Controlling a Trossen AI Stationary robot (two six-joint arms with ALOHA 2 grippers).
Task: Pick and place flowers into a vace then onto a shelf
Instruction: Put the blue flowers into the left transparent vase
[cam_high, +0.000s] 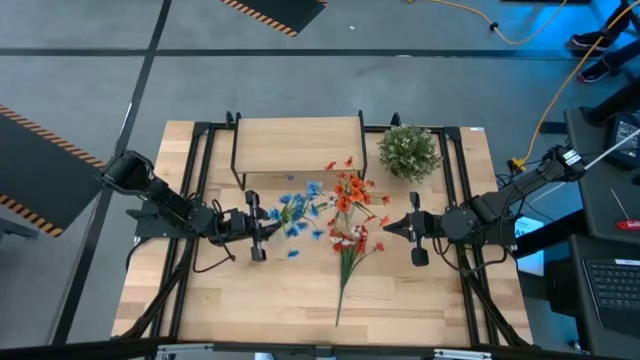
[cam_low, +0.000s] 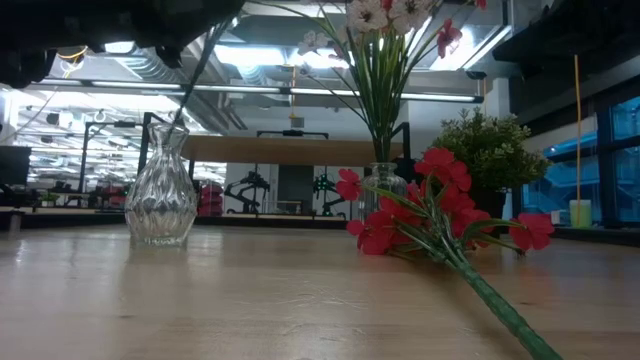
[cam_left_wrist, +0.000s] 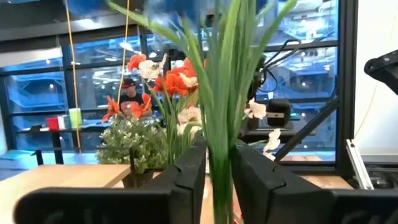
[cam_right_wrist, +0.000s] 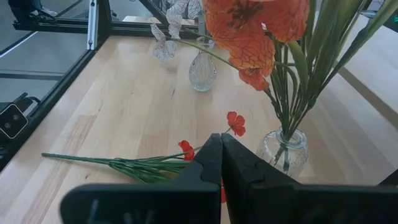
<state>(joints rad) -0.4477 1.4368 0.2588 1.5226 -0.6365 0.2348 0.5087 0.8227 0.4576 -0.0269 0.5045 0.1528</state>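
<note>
My left gripper should open, as the blue flower's stem sits shallow in the clear vase's opening, let the stem sink, and grasp it nearer its blossoms (cam_left_wrist: 225, 81).
My left gripper (cam_high: 268, 226) (cam_left_wrist: 219, 180) is shut on the blue flower (cam_high: 300, 210), whose stem (cam_low: 195, 75) slants down into the clear glass vase (cam_low: 160, 190) (cam_right_wrist: 202, 71). A second glass vase (cam_low: 385, 185) (cam_right_wrist: 283, 149) holds the orange-red flower (cam_right_wrist: 249, 31) and the white flower (cam_low: 385, 12) by their stems. The red flower (cam_high: 350, 250) (cam_low: 430, 205) lies flat on the table, its stem pointing to the near edge. My right gripper (cam_high: 395, 228) (cam_right_wrist: 221, 158) is shut and hangs above the table just right of the red flower, touching nothing. The shelf (cam_high: 298, 148) stands at the far side. My left gripper pinches the blue flower's green stem and leaves (cam_left_wrist: 219, 155) between its two fingers. The fingers come level from the table's left and lie across the stem. The sprig stands steeply, blossoms above the fingers, with its lower end in the left vase's mouth (cam_low: 172, 128).
A round bushy green plant (cam_high: 408, 152) (cam_low: 490, 150) stands at the far right corner beside the shelf. Black metal frame rails (cam_high: 200, 200) run along both sides of the table. Bare wood lies toward the near edge (cam_high: 250, 300).
</note>
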